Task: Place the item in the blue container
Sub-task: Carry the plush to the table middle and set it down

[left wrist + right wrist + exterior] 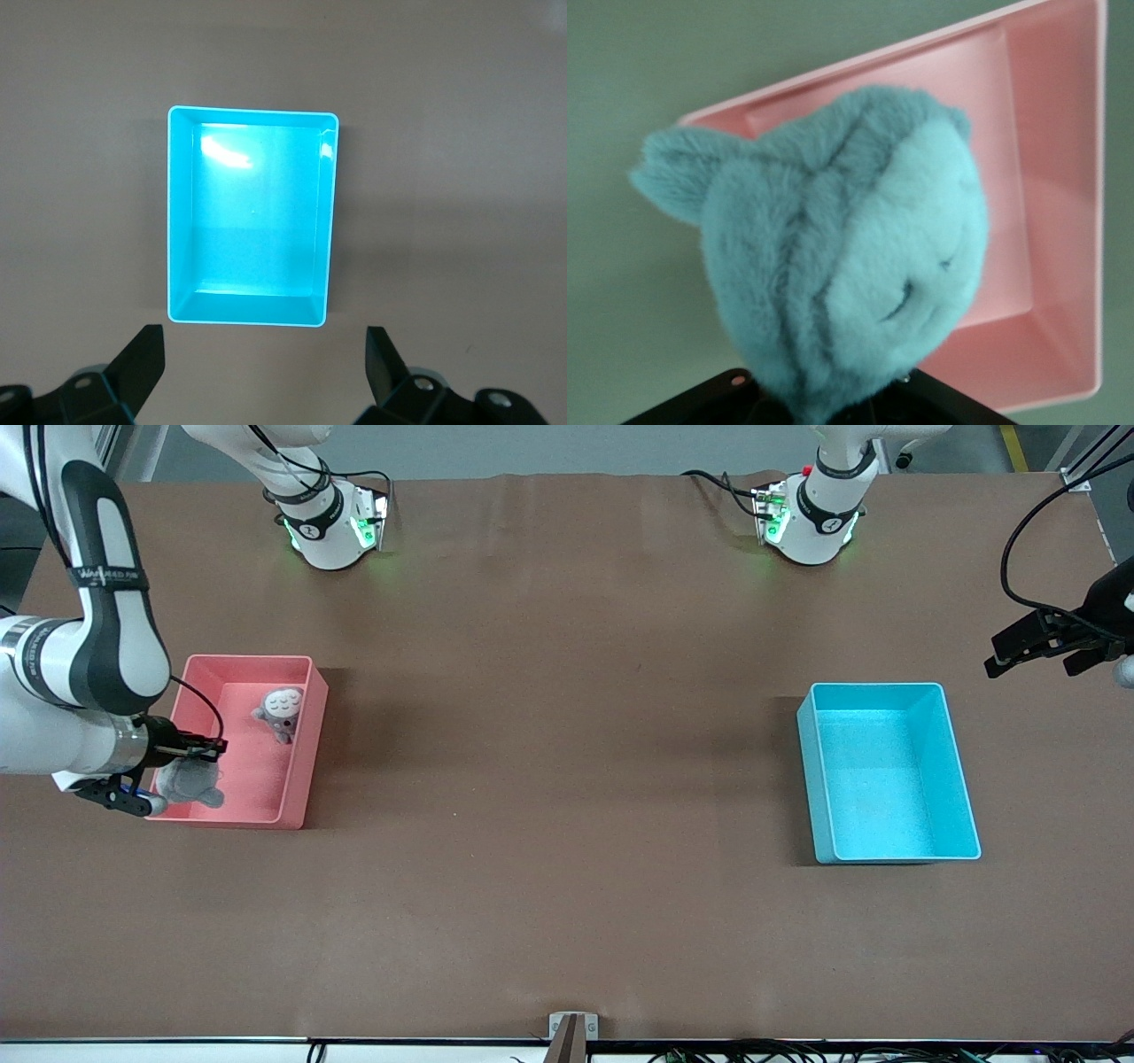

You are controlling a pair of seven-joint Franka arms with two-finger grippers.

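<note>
The robot's right gripper needs to set the grey plush toy down on the brown tabletop midway (563,806) between the pink bin and the blue container.
My right gripper (173,775) is shut on a grey plush toy (188,781), held over the corner of the pink bin (301,762). In the right wrist view the plush toy (833,257) fills the middle and hides the fingertips, with the pink bin (1063,221) below it. The blue container (877,779) stands empty toward the left arm's end of the table. My left gripper (1036,657) hangs open above the table beside that container. In the left wrist view the left gripper (264,345) has nothing between its fingers, and the blue container (252,257) lies just ahead of it.
A second grey plush toy (282,710) with a spotted pale belly lies inside the pink bin, farther from the front camera than the held one. The two arm bases (332,531) (811,527) stand along the table's back edge. Brown tabletop stretches between the two bins.
</note>
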